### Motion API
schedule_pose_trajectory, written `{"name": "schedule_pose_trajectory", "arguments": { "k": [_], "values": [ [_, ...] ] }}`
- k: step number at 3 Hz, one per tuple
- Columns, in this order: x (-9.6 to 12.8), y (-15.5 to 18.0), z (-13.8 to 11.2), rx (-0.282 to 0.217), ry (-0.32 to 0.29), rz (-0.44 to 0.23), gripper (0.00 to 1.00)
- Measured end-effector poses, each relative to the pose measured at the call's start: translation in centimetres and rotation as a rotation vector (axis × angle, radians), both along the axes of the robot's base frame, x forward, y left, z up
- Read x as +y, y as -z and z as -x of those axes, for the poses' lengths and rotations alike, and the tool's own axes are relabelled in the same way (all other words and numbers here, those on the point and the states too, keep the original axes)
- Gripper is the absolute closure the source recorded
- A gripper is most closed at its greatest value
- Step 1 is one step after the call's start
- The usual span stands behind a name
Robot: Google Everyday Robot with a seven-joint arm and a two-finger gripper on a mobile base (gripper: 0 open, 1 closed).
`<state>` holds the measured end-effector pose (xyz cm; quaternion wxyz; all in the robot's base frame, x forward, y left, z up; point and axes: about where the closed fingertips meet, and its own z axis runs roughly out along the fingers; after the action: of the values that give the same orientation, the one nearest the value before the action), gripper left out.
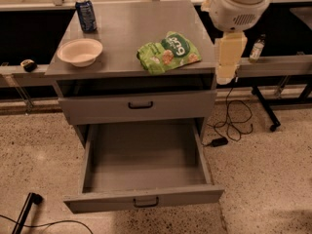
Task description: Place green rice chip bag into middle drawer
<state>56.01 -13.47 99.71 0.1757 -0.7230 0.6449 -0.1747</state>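
Observation:
The gripper next closes on the green rice chip bag's half farther from the white bowl [179,48].
The green rice chip bag [168,52] lies flat on the grey cabinet top, near its front right. The middle drawer [144,197] is pulled fully out and its tray holds nothing. My white arm comes in from the top right. Its cream gripper [226,72] hangs down just past the cabinet's right edge, to the right of the bag and not touching it. It holds nothing that I can see.
A white bowl [80,51] sits at the front left of the cabinet top [126,26] and a blue can [87,15] at the back left. The drawer above [140,105] is slightly open. Cables [233,123] lie on the floor to the right. A small bottle [256,48] stands on the right shelf.

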Motion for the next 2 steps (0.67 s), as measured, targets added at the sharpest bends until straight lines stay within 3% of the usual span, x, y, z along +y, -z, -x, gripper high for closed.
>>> {"name": "schedule_pose_trajectory", "arguments": {
  "k": [1, 2],
  "values": [
    [2.6, 1.8, -4.7, -0.002, -0.164, -0.012, 0.00],
    [4.3, 6.5, -5.5, 0.127, -0.333, -0.077, 0.00]
  ]
}}
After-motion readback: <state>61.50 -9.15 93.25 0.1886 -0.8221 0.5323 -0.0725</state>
